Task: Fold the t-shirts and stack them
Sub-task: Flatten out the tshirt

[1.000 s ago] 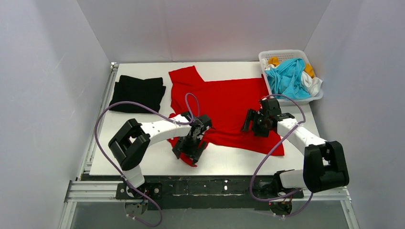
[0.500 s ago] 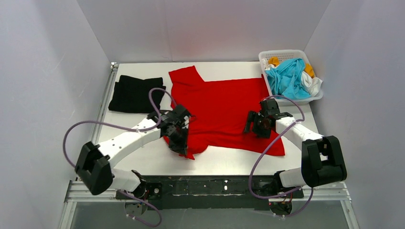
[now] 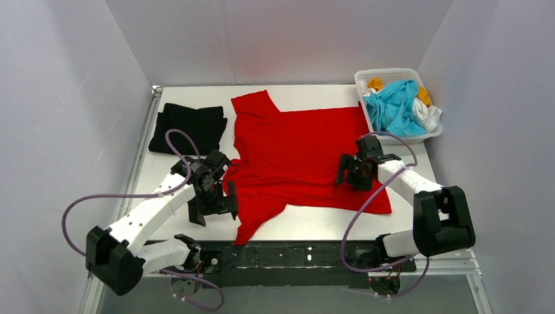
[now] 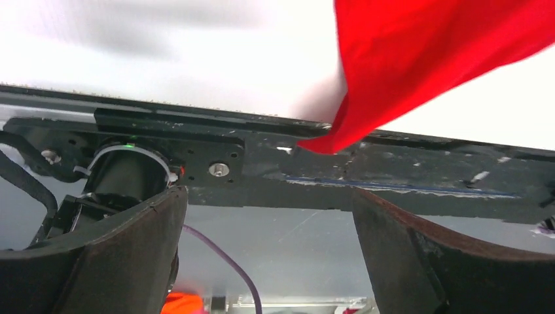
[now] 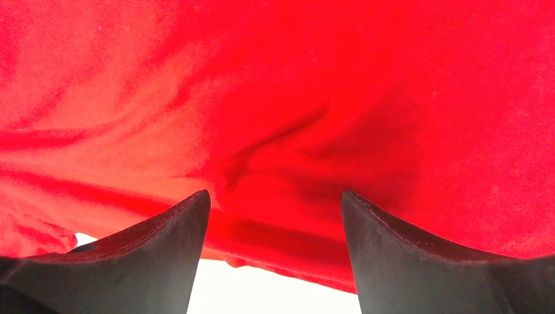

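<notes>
The robot's left gripper needs to next go to the red t-shirt's sleeve tip [image 3: 241,239] [image 4: 332,139] at the front edge of the table and close there.
A bright red t-shirt [image 3: 294,147] lies spread flat in the middle of the table, one sleeve tip reaching the front edge [image 4: 366,124]. A black t-shirt [image 3: 190,127] lies folded at the back left. My left gripper [image 3: 213,209] is open and empty, just left of the red shirt's near-left edge; in its wrist view [image 4: 268,216] nothing sits between the fingers. My right gripper [image 3: 350,171] is open over the red shirt's right part, with red cloth [image 5: 294,98] under its spread fingers and nothing gripped.
A white lattice basket [image 3: 386,72] at the back right holds a cyan shirt [image 3: 393,104], a white one [image 3: 429,116] and an orange-yellow one [image 3: 375,84]. The table's front edge and black base rail [image 4: 393,176] lie right below the left gripper.
My left arm swung left and toward the near edge, off the red shirt. The shirt's near-left sleeve now lies stretched out to the front edge. The right arm barely moved.
</notes>
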`<act>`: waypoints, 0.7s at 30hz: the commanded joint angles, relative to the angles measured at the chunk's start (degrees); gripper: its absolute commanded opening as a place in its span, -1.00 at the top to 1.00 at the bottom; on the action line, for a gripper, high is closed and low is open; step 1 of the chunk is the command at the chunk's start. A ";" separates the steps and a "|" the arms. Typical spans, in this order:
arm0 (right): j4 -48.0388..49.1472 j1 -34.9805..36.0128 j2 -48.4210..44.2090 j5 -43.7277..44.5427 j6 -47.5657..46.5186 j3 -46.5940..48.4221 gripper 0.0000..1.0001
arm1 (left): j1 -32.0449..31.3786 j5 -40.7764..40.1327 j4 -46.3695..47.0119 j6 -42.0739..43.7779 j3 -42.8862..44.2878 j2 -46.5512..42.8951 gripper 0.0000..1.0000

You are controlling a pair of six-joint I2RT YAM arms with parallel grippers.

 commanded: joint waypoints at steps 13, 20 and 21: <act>3.66 16.03 -13.83 -0.19 4.66 0.55 -0.60 | -10.51 14.77 14.77 -1.42 -13.16 -1.58 -0.95; 3.61 18.48 -15.79 1.07 5.93 -0.08 -0.60 | -10.55 7.27 22.33 -0.44 -14.94 4.67 -0.33; 3.16 18.57 -16.13 1.26 5.91 -0.12 -0.60 | -10.54 7.20 22.08 0.24 -13.73 6.25 -0.18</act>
